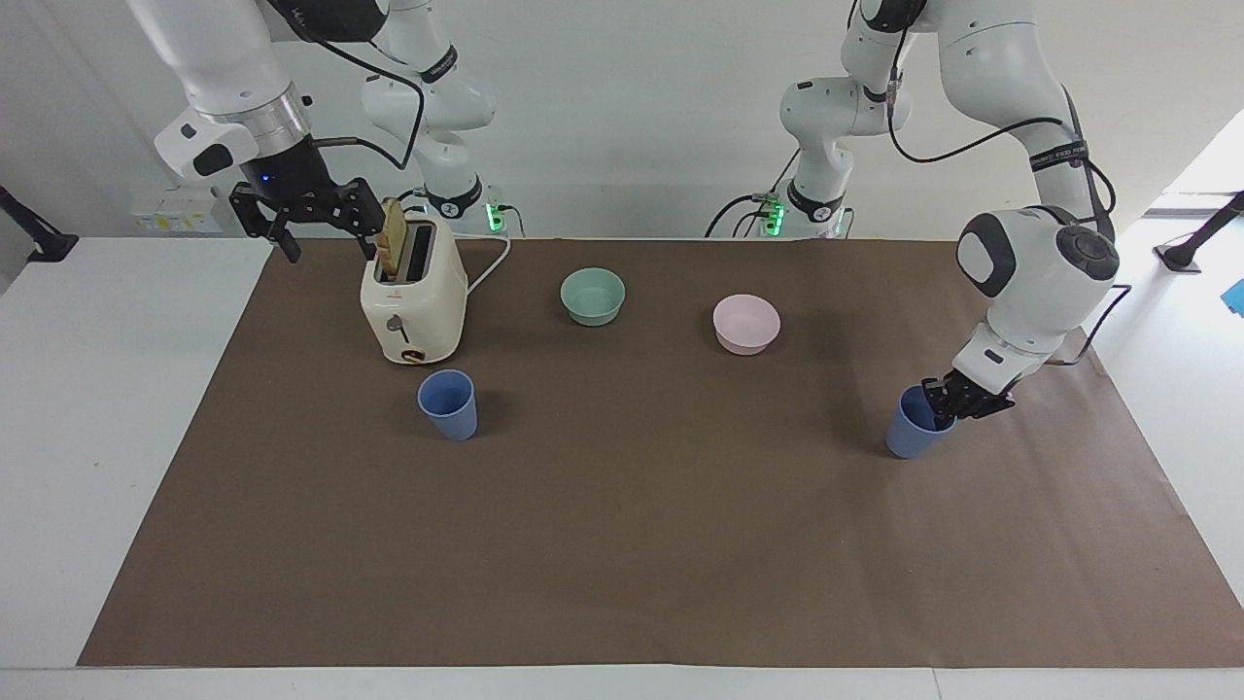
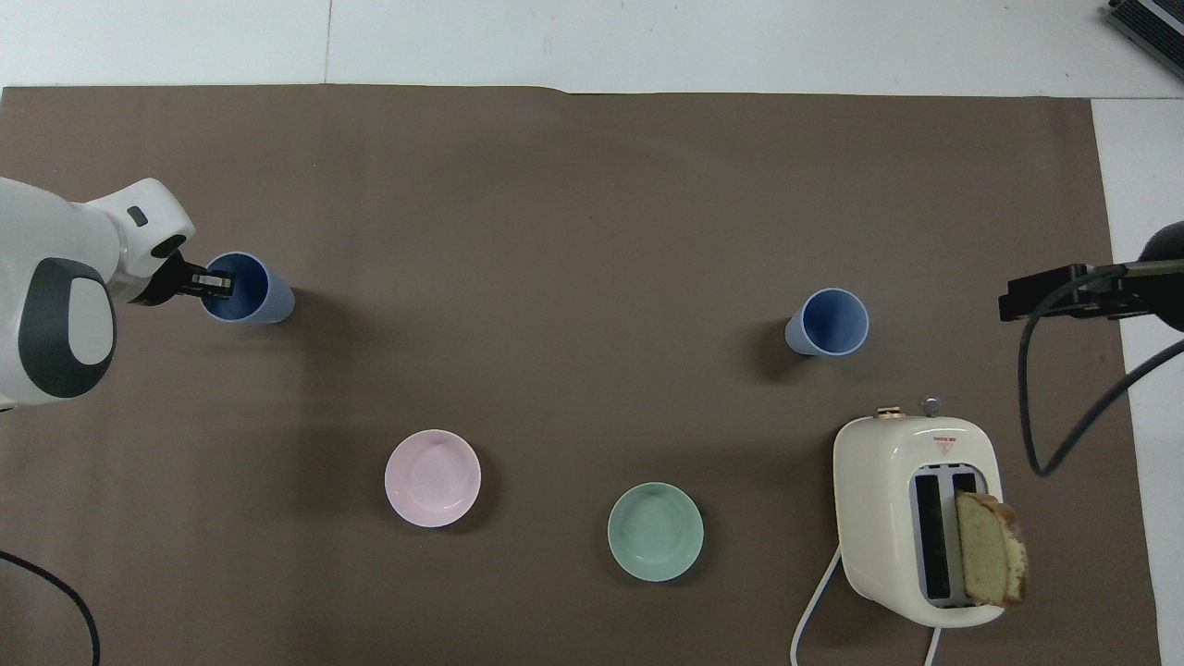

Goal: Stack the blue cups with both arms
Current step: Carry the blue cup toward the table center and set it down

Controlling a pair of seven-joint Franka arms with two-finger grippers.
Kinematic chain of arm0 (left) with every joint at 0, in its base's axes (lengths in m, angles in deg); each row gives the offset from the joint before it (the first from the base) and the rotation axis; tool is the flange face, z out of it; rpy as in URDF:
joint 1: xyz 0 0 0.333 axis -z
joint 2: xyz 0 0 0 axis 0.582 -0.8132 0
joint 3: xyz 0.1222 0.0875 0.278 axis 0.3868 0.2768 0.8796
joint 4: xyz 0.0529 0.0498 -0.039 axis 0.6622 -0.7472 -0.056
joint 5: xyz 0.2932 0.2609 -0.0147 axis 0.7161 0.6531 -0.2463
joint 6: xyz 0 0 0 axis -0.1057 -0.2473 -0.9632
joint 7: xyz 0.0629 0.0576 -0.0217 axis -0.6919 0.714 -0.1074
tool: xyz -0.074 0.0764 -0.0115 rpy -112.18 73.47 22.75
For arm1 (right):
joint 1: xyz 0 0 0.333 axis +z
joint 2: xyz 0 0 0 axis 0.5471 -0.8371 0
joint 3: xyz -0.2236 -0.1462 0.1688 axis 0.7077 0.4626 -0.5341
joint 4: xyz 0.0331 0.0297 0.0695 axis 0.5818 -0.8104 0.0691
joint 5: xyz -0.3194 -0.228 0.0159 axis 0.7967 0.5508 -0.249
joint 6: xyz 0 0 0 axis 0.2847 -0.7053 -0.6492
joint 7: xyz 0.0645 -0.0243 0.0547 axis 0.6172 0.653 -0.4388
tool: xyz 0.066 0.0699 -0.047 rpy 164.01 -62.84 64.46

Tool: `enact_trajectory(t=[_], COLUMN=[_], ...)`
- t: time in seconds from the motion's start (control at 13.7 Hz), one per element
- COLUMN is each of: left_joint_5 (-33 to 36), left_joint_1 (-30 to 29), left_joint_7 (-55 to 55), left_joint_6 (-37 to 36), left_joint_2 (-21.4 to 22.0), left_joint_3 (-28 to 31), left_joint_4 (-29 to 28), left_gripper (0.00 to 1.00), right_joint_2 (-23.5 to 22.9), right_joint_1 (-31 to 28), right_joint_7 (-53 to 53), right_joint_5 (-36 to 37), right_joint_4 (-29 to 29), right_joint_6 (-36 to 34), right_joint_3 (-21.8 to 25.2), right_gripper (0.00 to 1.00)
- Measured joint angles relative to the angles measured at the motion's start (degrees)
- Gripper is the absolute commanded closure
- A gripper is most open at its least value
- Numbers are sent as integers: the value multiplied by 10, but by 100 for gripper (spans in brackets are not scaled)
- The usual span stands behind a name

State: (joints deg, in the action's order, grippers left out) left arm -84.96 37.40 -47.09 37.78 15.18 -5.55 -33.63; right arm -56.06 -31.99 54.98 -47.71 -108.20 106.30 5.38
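I need to release the blue cup, now leaning near the mat's end, from my left gripper on the brown mat (image 2: 544, 329), past the gap between the two bowls.
One blue cup (image 1: 912, 435) (image 2: 264, 296) is near the left arm's end of the brown mat, leaning a little. My left gripper (image 1: 943, 408) (image 2: 215, 281) is shut on its rim, one finger inside the cup and one outside. The other blue cup (image 1: 448, 404) (image 2: 830, 322) stands upright by itself, just farther from the robots than the toaster. My right gripper (image 1: 306, 219) (image 2: 1017, 298) hangs open and empty, high over the mat's edge beside the toaster, where that arm waits.
A cream toaster (image 1: 413, 301) (image 2: 916, 518) with a bread slice (image 1: 394, 233) (image 2: 990, 560) sticking out stands near the right arm. A mint-green bowl (image 1: 593, 296) (image 2: 655, 532) and a pink bowl (image 1: 746, 324) (image 2: 432, 478) sit nearer to the robots than the cups.
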Motion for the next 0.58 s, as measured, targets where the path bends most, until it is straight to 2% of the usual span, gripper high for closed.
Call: enact_trajectory(t=[0.58], left_joint_5=[0], left_joint_1=[188], left_joint_7=[-271], left_joint_6=[19], left_joint_2=[2], left_joint_3=[-7], left_joint_4=[10], left_gripper=[100], right_joint_2=[0], right_joint_1=[-5], right_joint_7=[0], right_joint_5=[0], right_joint_4=[-1], right_joint_6=[0], right_joint_3=[1], right_gripper=[0])
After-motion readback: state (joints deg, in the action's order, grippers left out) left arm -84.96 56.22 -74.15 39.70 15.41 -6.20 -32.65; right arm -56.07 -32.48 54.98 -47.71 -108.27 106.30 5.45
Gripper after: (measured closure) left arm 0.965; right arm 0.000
